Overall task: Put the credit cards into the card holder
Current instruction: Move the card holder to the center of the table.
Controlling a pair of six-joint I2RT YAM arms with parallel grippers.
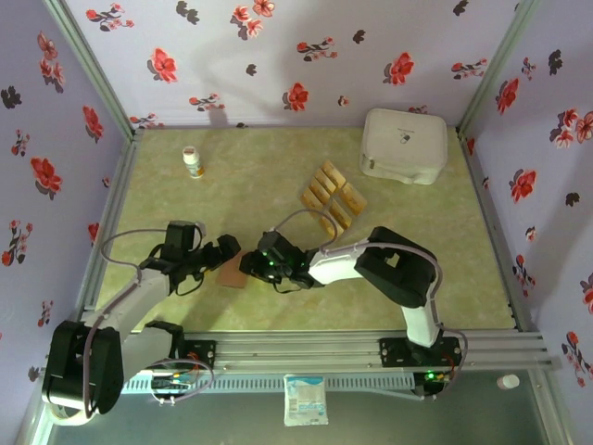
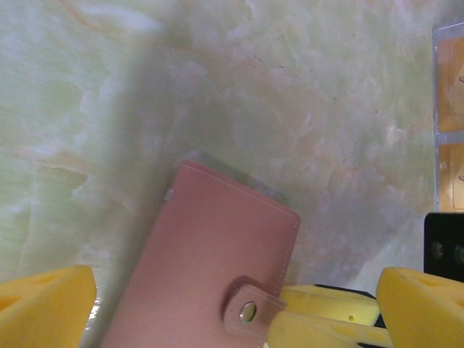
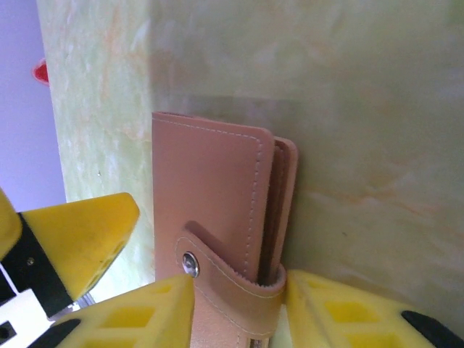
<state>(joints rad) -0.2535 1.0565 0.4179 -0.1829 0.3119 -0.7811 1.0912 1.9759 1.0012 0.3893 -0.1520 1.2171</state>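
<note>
The card holder is pinched across its snap strap by my right gripper, so I will open and take the near end of its edge (image 3: 256, 342), leaving the strap clear.
The card holder (image 1: 232, 275) is a closed reddish-brown wallet with a snap strap, lying on the table between the two grippers. My right gripper (image 3: 235, 290) is shut on the card holder (image 3: 210, 181) at its strap edge, one yellow finger by the snap and the other against the strap's bend. My left gripper (image 2: 232, 312) stands open, its fingers (image 2: 43, 304) wide apart on either side of the card holder (image 2: 210, 254). A clear plastic box with tan-orange compartments lies farther back on the table, apart from both grippers. Two compartments (image 2: 451, 87) show at the left wrist view's right edge.
A big white rounded box (image 1: 403, 146) stands at the back right. A small white bottle (image 1: 193, 163) stands at the back left. Flowered walls enclose the table on three sides, and a metal rail (image 1: 371, 348) runs along the near edge.
</note>
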